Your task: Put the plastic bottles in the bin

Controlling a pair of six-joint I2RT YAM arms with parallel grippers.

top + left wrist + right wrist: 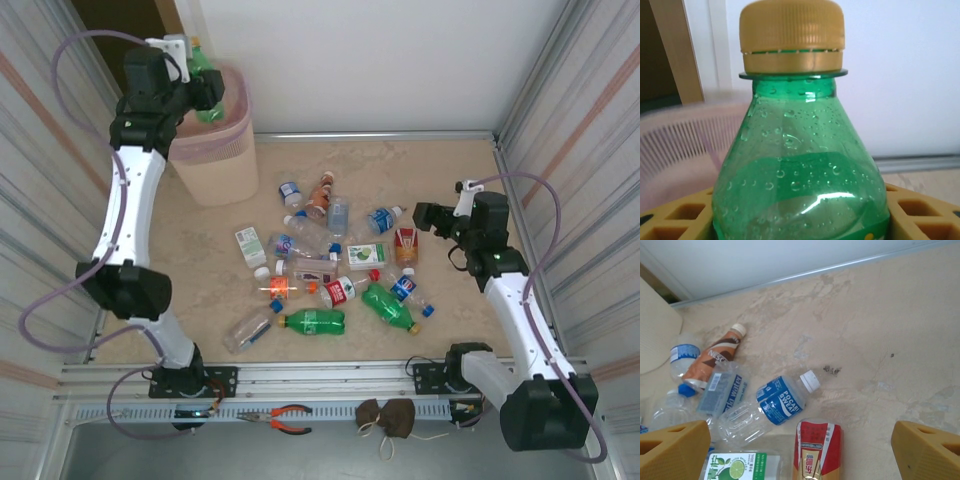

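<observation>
My left gripper is going to release the green plastic bottle once it is deep inside the beige bin point(191, 146), below the bin's pink-lined rim.
My left gripper point(207, 88) is shut on a green plastic bottle point(800, 165) with a yellow cap point(791, 35), held upright over the beige bin point(215, 165). The bin's pink-lined rim point(680, 135) lies just behind and below the bottle. Several more bottles point(330, 265) lie scattered mid-table, two green ones point(312, 320) at the near side. My right gripper point(428, 215) hovers open at the pile's right edge. Below its fingers point(672, 450) lie a red-labelled bottle point(817, 450) and a blue Pocari Sweat bottle point(775, 405).
Corrugated metal walls close in both sides, a white wall the back. A brown Nescafe bottle point(715, 357) and a lime-labelled bottle point(737, 467) lie left of the right gripper. Orange pliers point(290, 417) and a brown pouch point(385, 417) rest on the front rail.
</observation>
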